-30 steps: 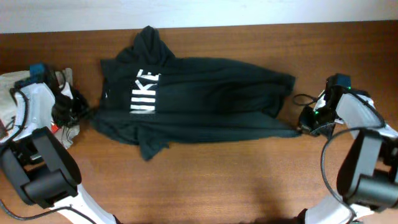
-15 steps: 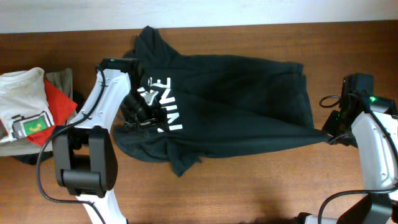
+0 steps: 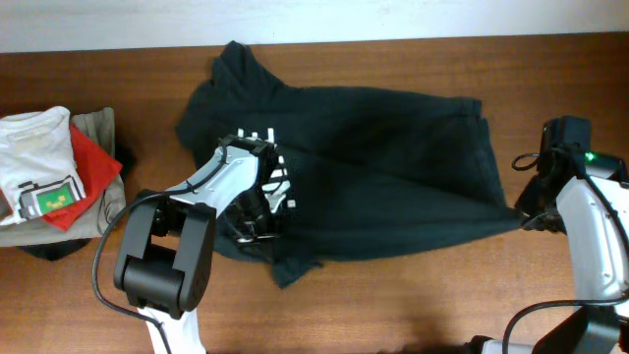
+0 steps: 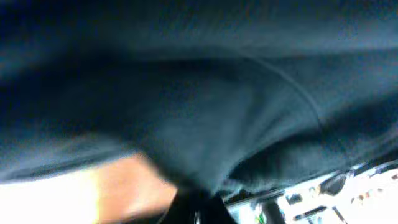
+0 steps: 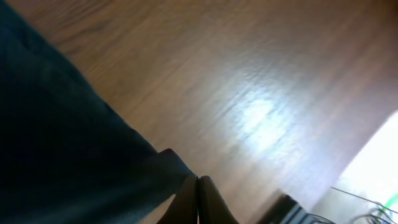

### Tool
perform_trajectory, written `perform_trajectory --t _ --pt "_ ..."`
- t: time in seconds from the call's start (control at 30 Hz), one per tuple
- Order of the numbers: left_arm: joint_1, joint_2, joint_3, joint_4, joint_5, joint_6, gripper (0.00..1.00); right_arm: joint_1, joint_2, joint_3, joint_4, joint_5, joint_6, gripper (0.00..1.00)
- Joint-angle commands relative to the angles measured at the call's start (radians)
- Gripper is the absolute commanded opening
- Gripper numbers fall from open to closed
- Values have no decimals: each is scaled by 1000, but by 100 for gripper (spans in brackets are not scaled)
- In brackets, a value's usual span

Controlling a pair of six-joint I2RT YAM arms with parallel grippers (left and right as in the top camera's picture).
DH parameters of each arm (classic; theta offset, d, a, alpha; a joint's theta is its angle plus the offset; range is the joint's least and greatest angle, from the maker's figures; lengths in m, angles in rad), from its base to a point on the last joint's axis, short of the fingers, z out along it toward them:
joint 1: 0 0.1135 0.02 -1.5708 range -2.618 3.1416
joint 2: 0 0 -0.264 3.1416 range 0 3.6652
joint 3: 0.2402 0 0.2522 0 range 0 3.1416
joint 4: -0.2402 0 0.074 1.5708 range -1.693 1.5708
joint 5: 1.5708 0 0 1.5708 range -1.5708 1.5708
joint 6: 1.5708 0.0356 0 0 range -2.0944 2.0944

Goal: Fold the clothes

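Next, I let go of the black T-shirt's held corner with my right gripper on the shirt itself, halfway (image 3: 490, 152) along the shirt's short side edge.
The black T-shirt (image 3: 393, 157) lies spread across the middle of the wooden table. Its white blocky print (image 3: 282, 185) is crumpled and partly covered by my left arm. My left gripper (image 3: 257, 218) sits over the shirt's left part, on a lifted fold near the print. In the left wrist view, blurred dark cloth (image 4: 186, 99) fills the frame and the fingers (image 4: 196, 211) look closed in it. My right gripper (image 3: 521, 211) is at the shirt's right lower corner. In the right wrist view its fingers (image 5: 198, 190) are pressed together on the cloth's edge (image 5: 74, 155).
A pile of other garments lies at the table's left edge: a white shirt with a green patch (image 3: 39, 177), a red one (image 3: 95, 165) and a khaki one (image 3: 95, 126). The table's back edge meets a white wall (image 3: 393, 20). Bare wood (image 3: 423, 295) lies in front of the shirt.
My left arm has swung from the table's left edge rightward over the shirt, dragging its left part and the print along. The shirt has shifted right and my right gripper has moved right.
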Motion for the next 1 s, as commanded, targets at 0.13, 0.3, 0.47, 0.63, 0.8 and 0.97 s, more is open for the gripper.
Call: perform_trajectory --t 0.13,0.3,0.47,0.63,0.8,0.97 --pt "76 -2 -4 -188 -103 9 63 -117 1 2 0 27 51 4" --pt "83 -80 -3 -56 -106 -98 66 -117 1 2 10 12 50 4" --pt "36 -80 -109 -18 -96 -201 67 -117 1 2 18 2 50 4" --pt "31 -80 -197 44 -108 -209 66 -117 1 2 22 -4 50 4" --pt "28 -80 -258 234 -164 -209 11 -117 1 2 13 -10 50 4" --pt "54 -171 -245 130 -249 -209 0 -117 1 2 13 -14 35 4"
